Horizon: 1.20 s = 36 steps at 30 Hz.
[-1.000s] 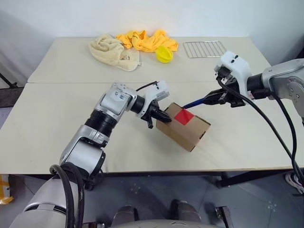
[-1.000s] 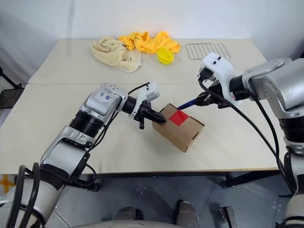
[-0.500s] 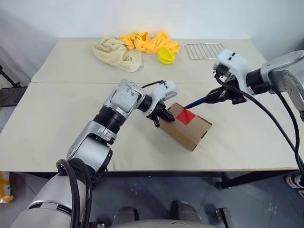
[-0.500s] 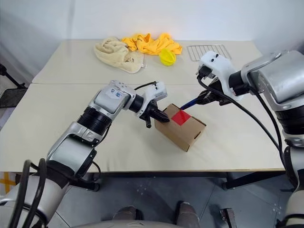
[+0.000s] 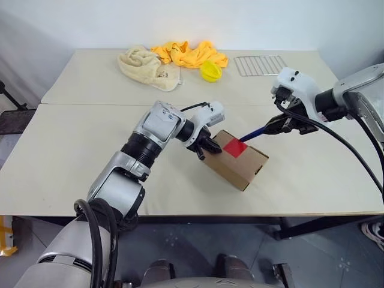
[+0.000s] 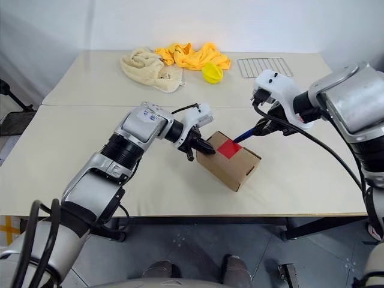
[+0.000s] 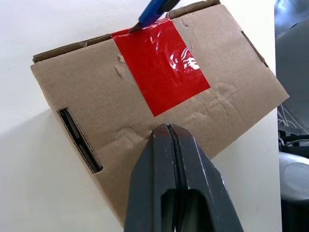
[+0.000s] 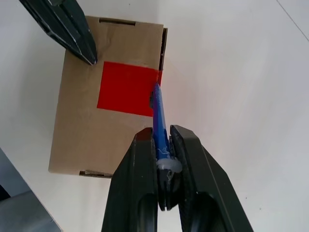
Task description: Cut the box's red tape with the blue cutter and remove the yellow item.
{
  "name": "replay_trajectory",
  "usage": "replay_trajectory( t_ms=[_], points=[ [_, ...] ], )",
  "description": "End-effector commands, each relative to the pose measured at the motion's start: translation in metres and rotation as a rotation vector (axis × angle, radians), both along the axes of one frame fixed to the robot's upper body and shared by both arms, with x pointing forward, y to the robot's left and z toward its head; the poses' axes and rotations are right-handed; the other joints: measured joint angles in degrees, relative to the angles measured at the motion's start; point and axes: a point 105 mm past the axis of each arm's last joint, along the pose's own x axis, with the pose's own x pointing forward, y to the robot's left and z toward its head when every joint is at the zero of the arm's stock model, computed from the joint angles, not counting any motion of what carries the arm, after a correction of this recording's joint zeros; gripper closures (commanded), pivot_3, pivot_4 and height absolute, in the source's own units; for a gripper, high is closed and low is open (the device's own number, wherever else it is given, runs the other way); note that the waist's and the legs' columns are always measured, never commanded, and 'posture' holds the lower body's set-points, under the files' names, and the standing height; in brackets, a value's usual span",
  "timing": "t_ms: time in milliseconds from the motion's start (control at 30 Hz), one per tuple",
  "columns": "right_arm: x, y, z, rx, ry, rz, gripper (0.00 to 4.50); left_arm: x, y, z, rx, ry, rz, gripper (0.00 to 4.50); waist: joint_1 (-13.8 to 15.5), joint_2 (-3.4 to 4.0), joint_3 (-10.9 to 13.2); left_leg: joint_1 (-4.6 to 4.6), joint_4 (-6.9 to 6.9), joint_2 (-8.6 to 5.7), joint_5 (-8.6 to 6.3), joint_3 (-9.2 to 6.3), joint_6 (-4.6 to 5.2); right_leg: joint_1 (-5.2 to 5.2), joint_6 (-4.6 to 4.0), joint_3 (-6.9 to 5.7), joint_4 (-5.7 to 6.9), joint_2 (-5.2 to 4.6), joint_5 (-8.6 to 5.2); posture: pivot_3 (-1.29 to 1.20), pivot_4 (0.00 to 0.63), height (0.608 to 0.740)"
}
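The blue cutter will go down on the bare table [image 5: 299,170] next to the brown cardboard box, on my right gripper's side.
The brown cardboard box [image 5: 239,161] lies near the middle of the table with the red tape [image 5: 234,147] on its top face. My left gripper [image 5: 207,146] is shut and empty, its fingertips [image 7: 168,129] pressing on the cardboard just beside the tape [image 7: 161,67]. My right gripper [image 8: 161,133] is shut on the blue cutter [image 8: 158,116]. The cutter [image 5: 255,132] slants down to the box, its tip touching the tape's far edge. The yellow items are in view.
At the table's far side lie a beige towel [image 5: 147,65], a yellow-orange cloth [image 5: 189,53], a lemon-yellow ribbed ball [image 5: 209,70] and a wire rack [image 5: 259,64]. A seam [image 5: 90,104] runs across the table behind the box.
The head view has shifted. Both wrists have turned a little. The left gripper stays on the box, and the cutter's tip stays at the tape's edge.
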Motion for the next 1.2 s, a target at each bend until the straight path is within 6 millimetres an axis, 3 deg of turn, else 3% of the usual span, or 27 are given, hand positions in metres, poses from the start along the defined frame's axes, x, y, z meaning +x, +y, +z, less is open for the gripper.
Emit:
replay_trajectory(
  t_ms=[33,867,1200],
  points=[
    [-0.005,-0.005,0.001,-0.024,0.007,0.010,4.35,0.005,0.011,-0.036,0.114,0.059,0.098,4.50,0.00,0.00,0.00,0.00,0.00,0.00,0.00,0.00,0.00,0.00,0.00,0.00,0.00,0.00,0.00,0.00,0.150,0.740],
    [-0.024,-0.034,0.001,-0.059,0.035,-0.058,4.35,0.010,0.010,-0.037,0.106,0.050,0.110,4.50,0.64,-0.04,-0.03,-0.01,0.13,-0.01,-0.02,-0.04,0.04,0.07,-0.07,0.01,-0.02,-0.01,0.07,0.00,0.150,0.740],
    [-0.052,-0.059,0.044,0.112,-0.078,-0.168,4.35,0.012,0.011,-0.042,0.128,0.040,0.082,4.50,1.21,-0.05,-0.03,-0.01,0.16,-0.01,-0.04,-0.04,0.07,0.06,-0.16,0.04,-0.07,-0.01,0.14,0.00,0.150,0.740]
  ],
)
